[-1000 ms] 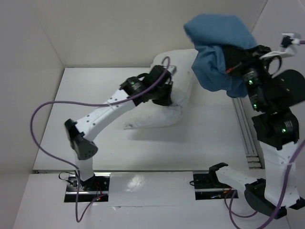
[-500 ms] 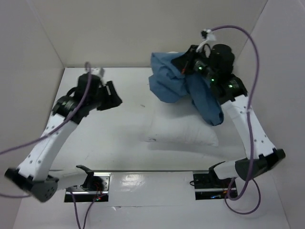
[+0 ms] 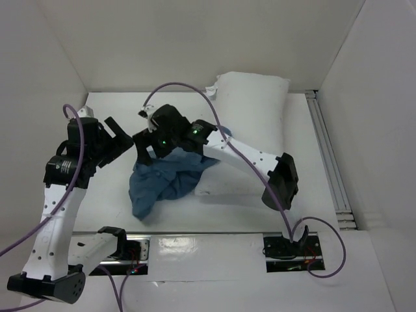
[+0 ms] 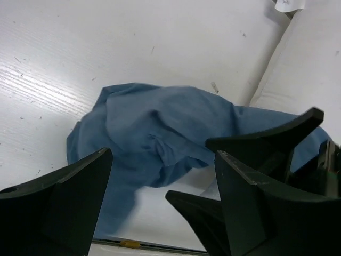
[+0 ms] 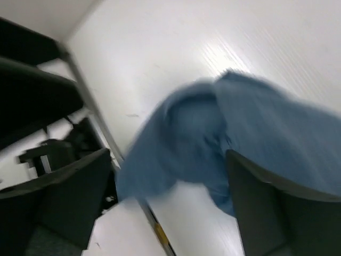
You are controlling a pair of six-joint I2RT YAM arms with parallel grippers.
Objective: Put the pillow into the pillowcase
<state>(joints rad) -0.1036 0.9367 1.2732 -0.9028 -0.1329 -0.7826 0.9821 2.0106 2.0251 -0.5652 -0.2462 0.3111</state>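
Next, my left gripper goes to the raised fold [image 3: 148, 169] [image 4: 124, 141] of the dusty-blue pillowcase, near its end farthest from the white pillow, and closes there.
The white pillow [image 3: 253, 123] lies at the back right of the table, its long side running toward me. The dusty-blue pillowcase [image 3: 164, 181] sits crumpled on the table against the pillow's near-left corner. My right gripper [image 3: 144, 149] hovers just above the cloth's left part with its jaws wide apart and nothing between them. In the right wrist view the pillowcase [image 5: 240, 133] is blurred below the right gripper [image 5: 168, 154]. My left gripper [image 3: 125, 134] is open too, just left of the right one. Its view shows the pillowcase [image 4: 154, 133], the pillow [image 4: 309, 69] and the left gripper [image 4: 162, 154].
White walls close in the table at the back and both sides. A metal rail [image 3: 328, 162] runs along the right edge and a shiny strip [image 3: 195, 247] along the near edge. Purple cables [image 3: 188, 88] loop over both arms.
The right arm swung the pillowcase from the back right down to the table's front left and let go. Both grippers went from shut to open. The pillow now lies further right and a little nearer the front.
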